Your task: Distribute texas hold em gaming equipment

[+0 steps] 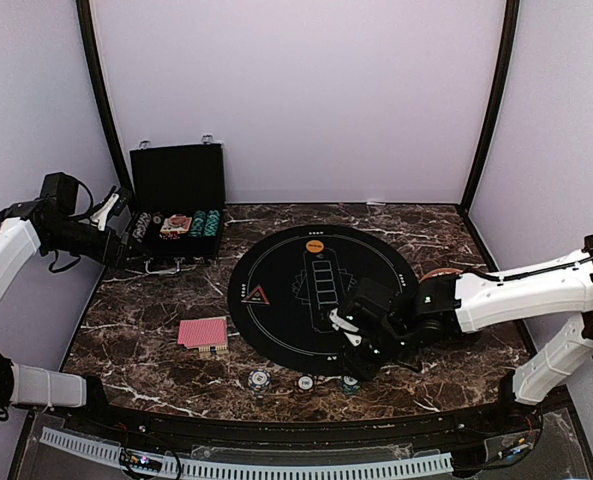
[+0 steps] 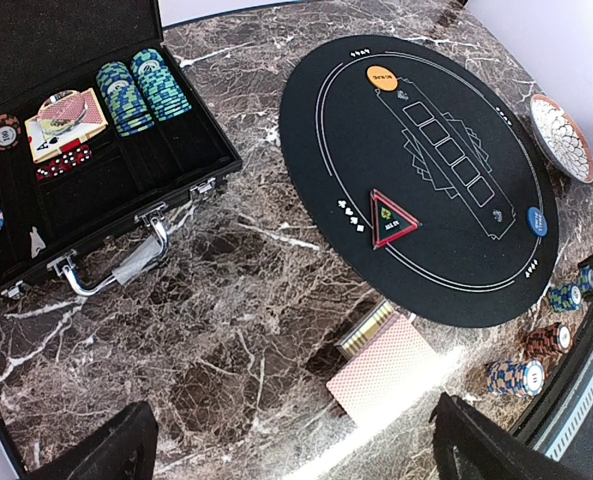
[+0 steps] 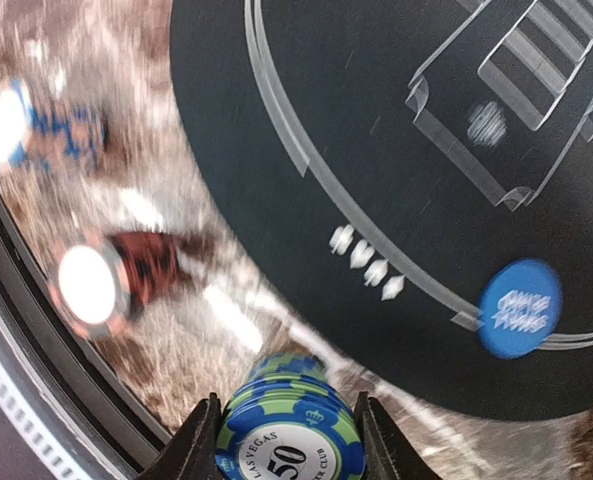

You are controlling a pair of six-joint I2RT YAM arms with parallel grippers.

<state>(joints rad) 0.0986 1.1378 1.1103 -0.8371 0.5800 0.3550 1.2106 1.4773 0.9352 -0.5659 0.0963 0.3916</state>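
The robot's right gripper should set the blue-and-green poker chips down on the black mat (image 1: 334, 256) close beside the orange disc.
My right gripper (image 3: 288, 440) is shut on a short stack of blue-and-green poker chips (image 3: 288, 425) at the near edge of the round black mat (image 3: 396, 150); in the top view it (image 1: 357, 362) sits just above a teal chip stack (image 1: 349, 383). The held stack is off the marble. Two more chip stacks (image 1: 259, 380) (image 1: 305, 382) stand to its left. A blue button disc (image 3: 519, 308) and an orange one (image 1: 315, 243) lie on the mat. Red-backed cards (image 1: 204, 333) lie left of the mat. My left gripper (image 2: 296, 455) hangs open and empty above the marble, near the case.
The open black case (image 1: 176, 215) at the back left holds chip rows (image 2: 141, 90), cards and dice. A red triangle marker (image 2: 391, 218) lies on the mat. A patterned plate (image 2: 561, 135) sits at the mat's right side. The table's front rail (image 1: 276, 465) runs close in front of the chip stacks.
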